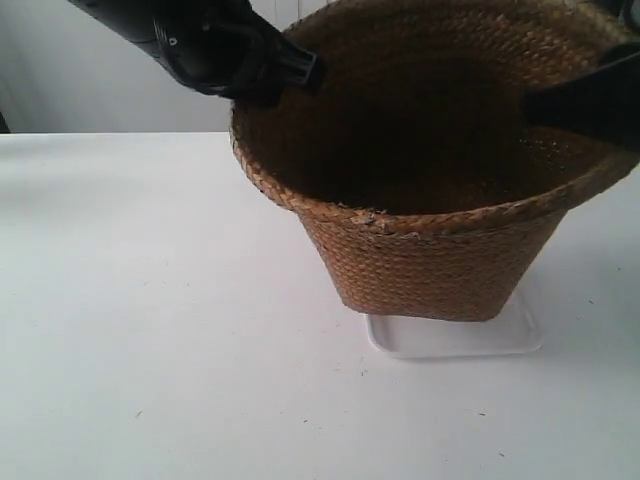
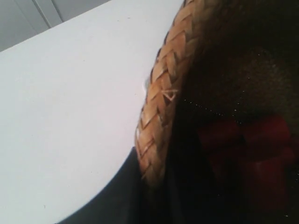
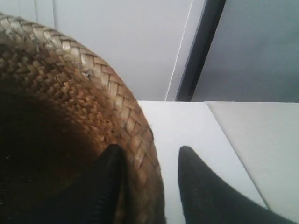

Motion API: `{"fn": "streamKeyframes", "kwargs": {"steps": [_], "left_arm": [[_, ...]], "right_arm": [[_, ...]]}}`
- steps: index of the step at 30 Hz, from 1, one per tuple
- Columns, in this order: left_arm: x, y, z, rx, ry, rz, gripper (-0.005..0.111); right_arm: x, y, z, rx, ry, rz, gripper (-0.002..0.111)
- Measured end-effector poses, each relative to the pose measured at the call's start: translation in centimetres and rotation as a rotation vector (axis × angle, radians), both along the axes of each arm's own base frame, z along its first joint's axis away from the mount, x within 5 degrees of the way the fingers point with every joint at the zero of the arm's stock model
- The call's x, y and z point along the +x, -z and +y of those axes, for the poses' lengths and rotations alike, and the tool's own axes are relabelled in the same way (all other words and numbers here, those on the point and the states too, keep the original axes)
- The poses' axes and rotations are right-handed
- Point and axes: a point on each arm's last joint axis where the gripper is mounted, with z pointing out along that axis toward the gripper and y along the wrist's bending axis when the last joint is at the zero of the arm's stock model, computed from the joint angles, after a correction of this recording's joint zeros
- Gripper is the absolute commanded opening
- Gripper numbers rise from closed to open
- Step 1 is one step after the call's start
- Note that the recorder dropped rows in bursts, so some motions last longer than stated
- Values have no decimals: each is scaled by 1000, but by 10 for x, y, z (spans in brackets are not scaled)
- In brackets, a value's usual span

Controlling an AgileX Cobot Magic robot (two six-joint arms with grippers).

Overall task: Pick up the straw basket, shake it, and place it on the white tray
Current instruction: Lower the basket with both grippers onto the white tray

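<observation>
The robot's left gripper should release the straw basket with its base on the white tray (image 1: 434, 312), just behind the front edge of the tray.
The straw basket (image 1: 430, 250) is held just over the white tray (image 1: 455, 340), which shows in front of the base and to its right. The arm at the exterior view's left reaches the rim from outside. In the left wrist view my left gripper (image 2: 149, 182) is shut on the braided rim (image 2: 163, 93), one dark finger outside and one inside. My right gripper (image 3: 150, 151) straddles the opposite rim of the straw basket (image 3: 93, 84). It is open: one finger (image 3: 110, 177) lies inside, the other finger (image 3: 201, 191) stands off the outer wall with a gap.
The white table (image 1: 150, 300) stretches to the exterior view's left and front of the basket. A red shape (image 2: 252, 149) shows dimly inside the basket. A wall and a dark vertical strip (image 3: 201, 51) stand behind the table's far edge.
</observation>
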Motion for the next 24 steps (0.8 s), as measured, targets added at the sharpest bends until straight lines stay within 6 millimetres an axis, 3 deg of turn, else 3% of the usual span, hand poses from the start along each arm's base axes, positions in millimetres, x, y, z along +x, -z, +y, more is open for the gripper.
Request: {"fn": "streamKeyframes", "kwargs": {"steps": [5, 7, 13, 24], "left_arm": [[15, 12, -3, 9, 19, 31, 0], [22, 15, -11, -17, 57, 46, 0], [43, 24, -32, -31, 86, 73, 0], [55, 44, -41, -16, 83, 104, 0]], "right_arm": [[38, 26, -9, -25, 23, 84, 0], [50, 32, -22, -18, 52, 105, 0], [58, 33, -44, 7, 85, 98, 0], [75, 55, -47, -21, 106, 172, 2]]}}
